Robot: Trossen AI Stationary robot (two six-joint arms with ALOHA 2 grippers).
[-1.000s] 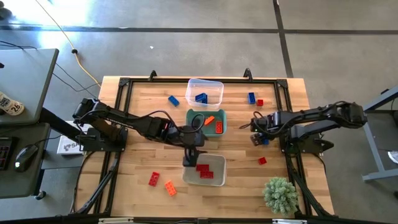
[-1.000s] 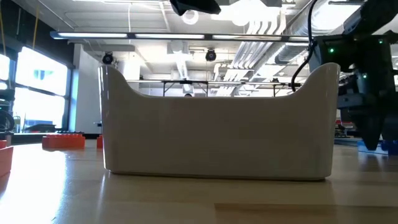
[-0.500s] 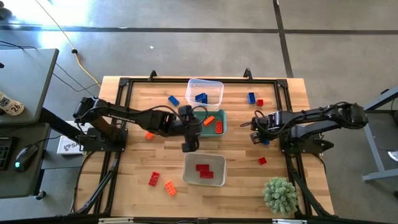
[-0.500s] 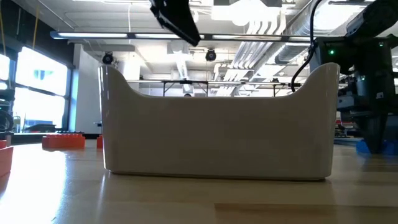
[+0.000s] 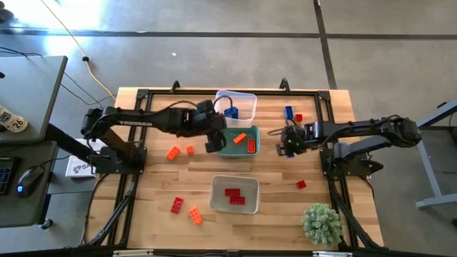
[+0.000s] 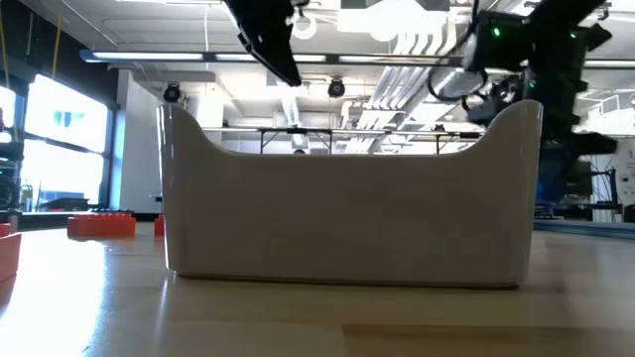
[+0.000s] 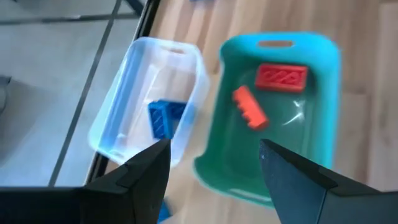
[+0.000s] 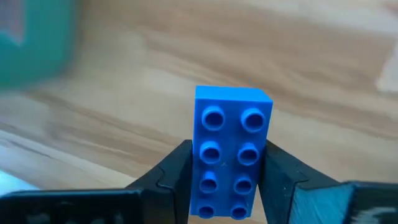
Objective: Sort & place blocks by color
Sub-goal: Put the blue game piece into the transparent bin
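Observation:
Next, I close my left gripper on the long sides [image 5: 173,153] of the larger orange block, which is beside the smaller orange block near the teal bin.
My right gripper [image 5: 287,145] is shut on a blue block [image 8: 231,143] and hangs above the wood to the right of the teal bin [image 5: 224,148]. My left gripper [image 5: 214,145] is open, holds nothing, and hovers at the teal bin's left edge. The teal bin holds an orange block [image 7: 249,107] and a red block [image 7: 281,76]. The clear bin [image 5: 246,98] behind it holds a blue block [image 7: 163,117]. The grey bin [image 5: 216,202] holds red blocks [image 5: 233,195]. My right gripper pinches the blue block's two long sides [image 8: 199,163] between its two fingers [image 8: 176,180], at the block's near end. The fingers lie along the block, whose studded top faces the wrist camera. The block is lifted clear of the table.
Loose blocks lie on the wood: two orange [image 5: 173,152] left of the teal bin, a red [image 5: 176,205] and an orange [image 5: 194,215] at the near left, a blue [image 5: 289,111] and a red [image 5: 298,117] at the far right, and a red [image 5: 301,184]. A small plant [image 5: 321,223] stands near right.
My left gripper has moved level from over the grey bin toward the far edge, to the teal bin's left side. My right gripper has lifted the blue block off the table and carried it up and toward the teal bin.

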